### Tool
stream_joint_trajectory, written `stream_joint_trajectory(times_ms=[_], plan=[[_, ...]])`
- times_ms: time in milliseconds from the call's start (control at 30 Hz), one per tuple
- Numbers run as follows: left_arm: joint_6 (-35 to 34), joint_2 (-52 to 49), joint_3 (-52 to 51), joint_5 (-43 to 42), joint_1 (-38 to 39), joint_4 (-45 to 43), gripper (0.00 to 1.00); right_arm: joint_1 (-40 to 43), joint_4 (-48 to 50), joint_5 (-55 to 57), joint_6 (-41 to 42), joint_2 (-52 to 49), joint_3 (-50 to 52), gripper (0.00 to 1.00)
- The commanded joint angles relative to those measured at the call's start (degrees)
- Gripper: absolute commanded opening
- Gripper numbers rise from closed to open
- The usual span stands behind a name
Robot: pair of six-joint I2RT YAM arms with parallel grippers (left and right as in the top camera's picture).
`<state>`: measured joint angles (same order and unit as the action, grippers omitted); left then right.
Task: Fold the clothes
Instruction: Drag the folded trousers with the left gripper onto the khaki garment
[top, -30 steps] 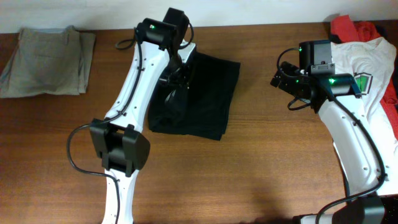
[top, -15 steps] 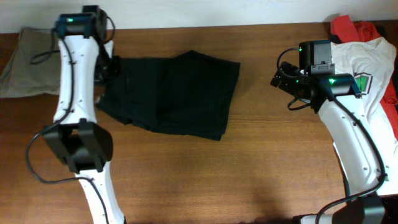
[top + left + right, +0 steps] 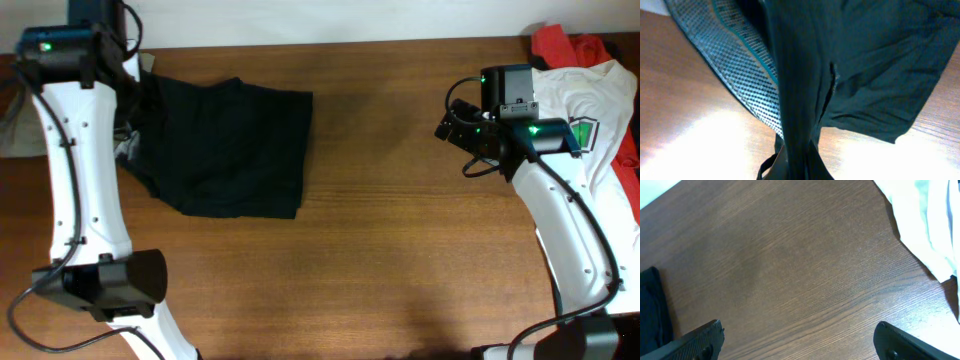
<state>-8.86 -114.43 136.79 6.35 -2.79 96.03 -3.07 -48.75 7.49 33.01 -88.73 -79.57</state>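
Note:
Next, my left gripper releases the edge it holds of the black garment, setting it down on its opposite edge (image 3: 308,178) (image 3: 921,112) that faces the white T-shirt.
A folded black garment (image 3: 235,145) lies at the table's back left. My left gripper (image 3: 135,110) is shut on its left edge. In the left wrist view the black cloth (image 3: 855,65) hangs from my fingers (image 3: 797,162), with a grey patterned lining (image 3: 735,65) showing. My right gripper (image 3: 462,130) is open and empty above bare wood (image 3: 795,270), left of the white T-shirt (image 3: 590,120). The shirt's edge shows in the right wrist view (image 3: 920,225).
A folded khaki garment (image 3: 10,130) sits at the far left, mostly hidden behind my left arm. A red garment (image 3: 565,45) lies under the white T-shirt at the back right corner. A black cloth edge (image 3: 650,310) shows at the right wrist view's left.
My left gripper has dragged the black garment leftward across the table, from the centre to the back left. The right arm has not moved.

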Motion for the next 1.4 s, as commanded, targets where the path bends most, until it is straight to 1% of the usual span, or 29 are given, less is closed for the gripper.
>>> stream_joint_trajectory(times_ms=[0,100,133,200,233,500,633,700,767,900,933,1000,1067,1100,1133,1167,1233,1267,1367], plan=[[-0.1,1.7,-5.8,-1.2,3.0,-5.2,0.01,0.1,0.1,0.7,0.5,0.0,0.0,0.99],[3.4,1.6,-13.1,-1.4,6.0,-14.6,0.01,0.1,0.1,0.7,0.5,0.0,0.0,0.99],[5.4,1.6,-14.4,-3.0,6.7,-17.3,0.01,0.1,0.1,0.7,0.5,0.0,0.0,0.99],[10.8,1.6,-16.3,-8.9,8.6,-22.2,0.01,0.1,0.1,0.7,0.5,0.0,0.0,0.99],[12.2,1.6,-16.7,-10.1,9.5,-23.5,0.0,0.1,0.1,0.7,0.5,0.0,0.0,0.99],[13.7,1.2,-21.7,-13.8,14.8,-26.7,0.01,0.1,0.1,0.7,0.5,0.0,0.0,0.99],[13.7,1.0,-27.7,-19.4,15.5,-29.0,0.01,0.1,0.1,0.7,0.5,0.0,0.0,0.99],[13.7,1.0,-30.4,-22.7,15.5,-31.1,0.01,0.1,0.1,0.7,0.5,0.0,0.0,0.99],[13.7,0.9,-34.4,-26.8,15.6,-35.5,0.01,0.1,0.1,0.7,0.5,0.0,0.0,0.99],[13.7,0.9,-40.5,-29.4,15.8,-41.7,0.01,0.1,0.1,0.7,0.5,0.0,0.0,0.99],[13.7,0.9,-42.0,-29.7,15.9,-43.6,0.05,0.1,0.1,0.7,0.5,0.0,0.0,0.99],[13.7,0.9,-43.2,-30.0,16.0,-45.0,0.05,0.1,0.1,0.7,0.5,0.0,0.0,0.99],[13.7,0.9,-43.8,-31.3,16.2,-46.1,0.2,0.1,0.1,0.7,0.5,0.0,0.0,0.99],[13.7,0.9,-43.7,-31.3,16.3,-46.6,0.3,0.1,0.1,0.7,0.5,0.0,0.0,0.99],[13.7,0.9,-43.6,-31.7,16.2,-46.8,0.49,0.1,0.1,0.7,0.5,0.0,0.0,0.99],[13.7,0.9,-43.2,-32.1,16.2,-46.8,0.54,0.1,0.1,0.7,0.5,0.0,0.0,0.99],[13.7,1.4,-40.7,-32.5,15.7,-45.8,0.57,0.1,0.1,0.7,0.5,0.0,0.0,0.99],[13.7,2.1,-37.4,-32.1,14.9,-43.8,0.58,0.1,0.1,0.7,0.5,0.0,0.0,0.99],[13.7,2.3,-34.0,-29.2,13.0,-42.1,0.58,0.1,0.1,0.7,0.5,0.0,0.0,0.99]])
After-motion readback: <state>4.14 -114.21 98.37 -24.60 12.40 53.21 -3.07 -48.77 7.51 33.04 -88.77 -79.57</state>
